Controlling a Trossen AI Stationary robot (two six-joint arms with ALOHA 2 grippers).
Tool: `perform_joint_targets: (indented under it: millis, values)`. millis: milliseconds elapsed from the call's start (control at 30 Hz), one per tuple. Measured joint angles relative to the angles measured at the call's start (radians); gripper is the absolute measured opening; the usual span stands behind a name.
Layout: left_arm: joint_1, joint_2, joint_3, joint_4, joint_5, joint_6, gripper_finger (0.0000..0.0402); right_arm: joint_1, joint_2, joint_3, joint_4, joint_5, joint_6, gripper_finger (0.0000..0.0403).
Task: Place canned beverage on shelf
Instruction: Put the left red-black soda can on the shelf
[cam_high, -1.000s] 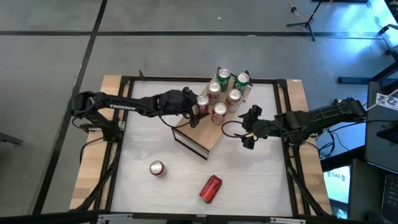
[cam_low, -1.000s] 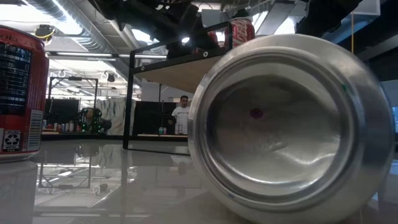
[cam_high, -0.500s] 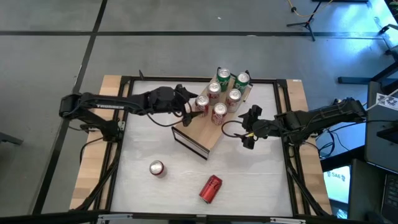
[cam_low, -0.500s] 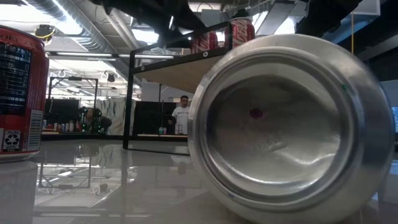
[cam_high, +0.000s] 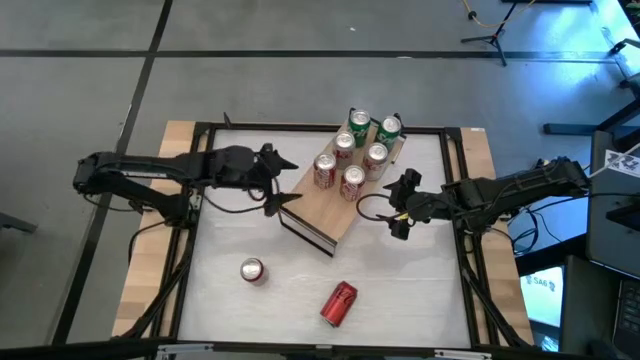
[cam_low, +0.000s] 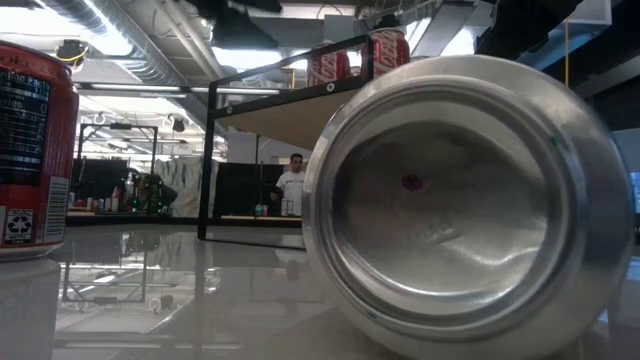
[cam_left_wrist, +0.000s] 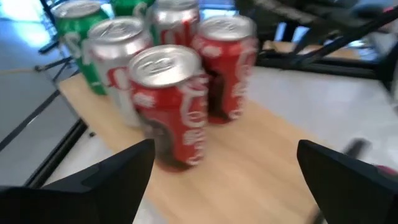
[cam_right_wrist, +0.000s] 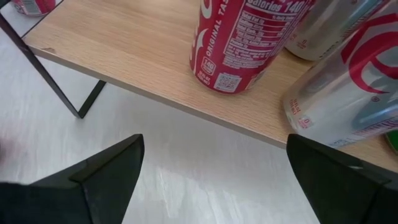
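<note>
The robot's left gripper will next close around the sides of the upright can (cam_high: 257, 273) on the white table, just below the top of the can.
The shelf (cam_high: 322, 210), a light-wood board on a dark frame, stands slantwise mid-table with several red, silver and green cans standing on its far half. The nearest to my left gripper is a red can (cam_left_wrist: 171, 106), also seen as the red can (cam_high: 324, 171) from above. My left gripper (cam_high: 286, 184) hangs open off the shelf's left side, clear of that can, with nothing between its fingers (cam_left_wrist: 118, 180). My right gripper (cam_high: 396, 205) waits open off the shelf's right side, with another red can (cam_right_wrist: 242, 37) and a silver can (cam_right_wrist: 348, 81) before it on the board.
Two more cans are on the white table near its front: one upright (cam_high: 252, 270) and a red one lying on its side (cam_high: 338, 303), whose base (cam_low: 460, 200) fills the low view. The shelf's near half (cam_high: 318, 222) is bare.
My left gripper has drawn back from the red can on the shelf toward the table's left edge and risen a little, staying open. The can stands where it was among the others. My right arm has kept still.
</note>
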Motion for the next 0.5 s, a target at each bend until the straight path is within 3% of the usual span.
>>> perform_joint_targets:
  millis: [200, 500]
  values:
    - [-0.099, -0.069, 0.0, -0.015, 0.0, -0.176, 0.0382, 0.0, 0.0, 0.0, 0.0, 0.0, 0.0, 0.0388]
    - [-0.232, -0.056, 0.0, -0.018, 0.004, -0.379, 0.0382, 0.0, 0.0, 0.0, 0.0, 0.0, 0.0, 0.0388]
